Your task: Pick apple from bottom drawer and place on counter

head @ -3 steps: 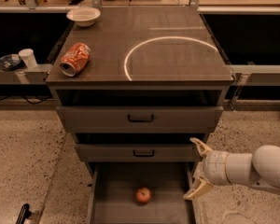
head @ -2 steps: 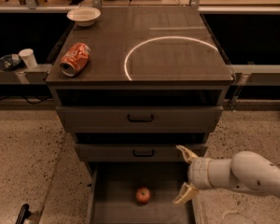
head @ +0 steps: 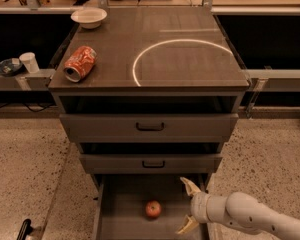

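Next, my gripper goes to the side of the apple [head: 158, 209] that faces my arm, in the open bottom drawer, and closes there.
The apple [head: 153, 209], small and red, lies on the floor of the open bottom drawer [head: 121, 219], near its middle. My gripper [head: 188, 207] is open, its two pale fingers spread wide, inside the drawer just right of the apple and not touching it. The white arm reaches in from the lower right. The counter [head: 190, 59], dark grey-brown with a thin white circle outline, is above the three drawers.
A crushed orange-red soda can [head: 80, 63] lies on the counter's left side and a white bowl [head: 89, 17] at its back left. Two closed drawers with black handles [head: 150, 127] sit above. A shelf with a cup [head: 28, 62] is at left.
My gripper has moved left and down into the bottom drawer, closer to the apple. The apple has not moved.
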Available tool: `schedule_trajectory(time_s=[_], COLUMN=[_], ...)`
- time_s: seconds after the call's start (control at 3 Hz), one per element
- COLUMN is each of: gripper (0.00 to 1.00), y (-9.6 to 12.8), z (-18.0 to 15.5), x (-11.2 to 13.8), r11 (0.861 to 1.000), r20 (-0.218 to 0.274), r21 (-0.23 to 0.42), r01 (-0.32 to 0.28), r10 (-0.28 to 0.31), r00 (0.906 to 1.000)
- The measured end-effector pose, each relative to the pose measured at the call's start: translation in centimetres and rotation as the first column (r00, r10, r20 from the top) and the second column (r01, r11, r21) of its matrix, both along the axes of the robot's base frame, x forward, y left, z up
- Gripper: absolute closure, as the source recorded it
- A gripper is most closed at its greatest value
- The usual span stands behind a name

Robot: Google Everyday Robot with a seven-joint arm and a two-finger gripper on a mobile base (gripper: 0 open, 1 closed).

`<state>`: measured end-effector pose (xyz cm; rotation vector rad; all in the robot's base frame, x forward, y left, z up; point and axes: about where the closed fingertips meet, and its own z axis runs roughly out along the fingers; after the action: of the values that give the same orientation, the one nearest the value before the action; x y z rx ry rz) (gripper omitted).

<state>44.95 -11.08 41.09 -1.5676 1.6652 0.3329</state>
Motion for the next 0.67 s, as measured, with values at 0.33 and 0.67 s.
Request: schedule_trajectory(time_s=[0.33,0.67], gripper=[0.00,0.00], y=[1.19,1.20], z=[-3.22,-3.24], x=[-0.93,-0.92], r11=[0.999,0.999], r20=[-0.040,-0.040], r21=[0.048,0.048], r01=[0.008,0.008], r10=[-0.006,-0.006], r00=[0.9992,0.9992])
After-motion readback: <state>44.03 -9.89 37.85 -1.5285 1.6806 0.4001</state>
